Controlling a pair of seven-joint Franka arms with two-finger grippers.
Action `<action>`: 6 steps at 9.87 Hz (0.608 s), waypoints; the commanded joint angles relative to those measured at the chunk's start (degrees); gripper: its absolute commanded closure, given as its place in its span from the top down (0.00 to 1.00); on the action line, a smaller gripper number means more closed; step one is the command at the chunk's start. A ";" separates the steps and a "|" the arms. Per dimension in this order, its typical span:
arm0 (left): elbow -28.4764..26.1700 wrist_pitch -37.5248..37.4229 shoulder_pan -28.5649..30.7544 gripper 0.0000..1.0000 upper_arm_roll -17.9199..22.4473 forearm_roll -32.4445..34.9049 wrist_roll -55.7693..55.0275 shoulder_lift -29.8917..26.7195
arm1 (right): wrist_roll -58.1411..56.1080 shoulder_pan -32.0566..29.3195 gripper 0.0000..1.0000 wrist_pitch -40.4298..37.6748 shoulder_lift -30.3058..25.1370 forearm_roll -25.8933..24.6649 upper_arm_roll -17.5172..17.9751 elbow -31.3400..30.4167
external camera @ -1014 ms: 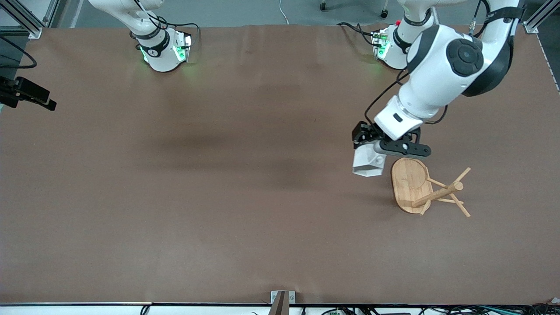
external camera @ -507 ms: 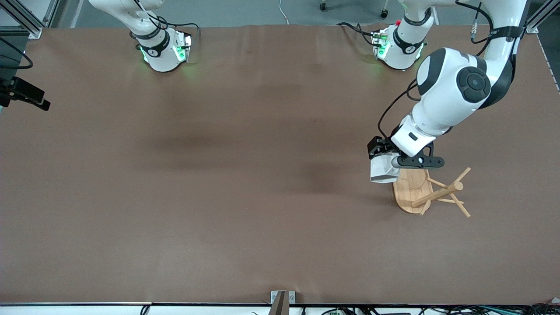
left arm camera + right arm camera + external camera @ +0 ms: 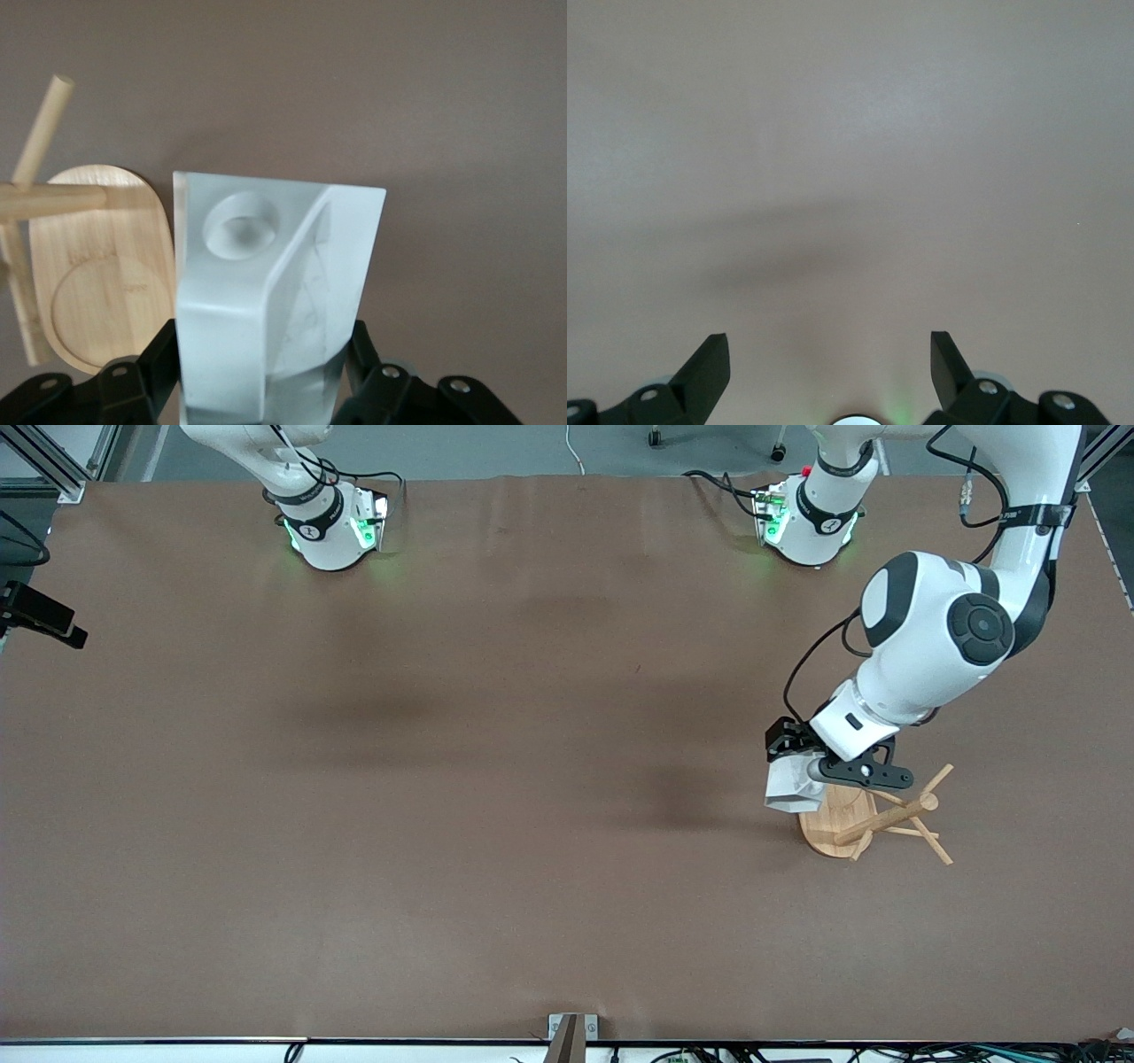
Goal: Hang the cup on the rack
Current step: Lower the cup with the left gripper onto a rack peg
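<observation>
The white cup will go on the rack's thin peg over the oval base (image 3: 866, 812) (image 3: 75, 203), and my left gripper needs to let go of it there.
My left gripper (image 3: 802, 773) is shut on the white faceted cup (image 3: 788, 790) and holds it in the air over the edge of the rack's oval base (image 3: 831, 828). The bamboo rack (image 3: 886, 817) stands toward the left arm's end of the table, with its post and thin pegs pointing away from the cup. In the left wrist view the cup (image 3: 292, 266) fills the space between the black fingers (image 3: 149, 359). Its face has a shallow round dent on the side toward the rack base (image 3: 97, 283) and a peg (image 3: 40, 133). My right gripper (image 3: 830, 343) is open and empty over bare table.
The brown table (image 3: 496, 797) stretches wide between the two arms. A black part (image 3: 40, 615) sticks in at the right arm's end of the table. A small bracket (image 3: 571, 1032) sits at the table edge nearest the front camera.
My left arm has carried the cup toward the front camera and the rack, from beside the base to over its edge. The black part at the right arm's end has slid outward.
</observation>
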 commanded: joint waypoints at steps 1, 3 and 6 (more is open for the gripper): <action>0.60 0.41 -1.09 0.00 2.87 -0.07 4.59 1.76 | -0.62 -0.69 1.00 -0.46 0.39 -0.17 0.22 1.02; 1.38 0.41 -1.18 0.00 4.28 -0.16 7.23 1.85 | -0.62 -0.78 1.00 -0.72 0.39 -0.08 0.22 0.94; 1.65 0.41 -1.10 0.00 5.51 -0.51 8.12 2.37 | -0.80 -0.87 1.00 -0.55 0.39 -0.69 0.22 1.11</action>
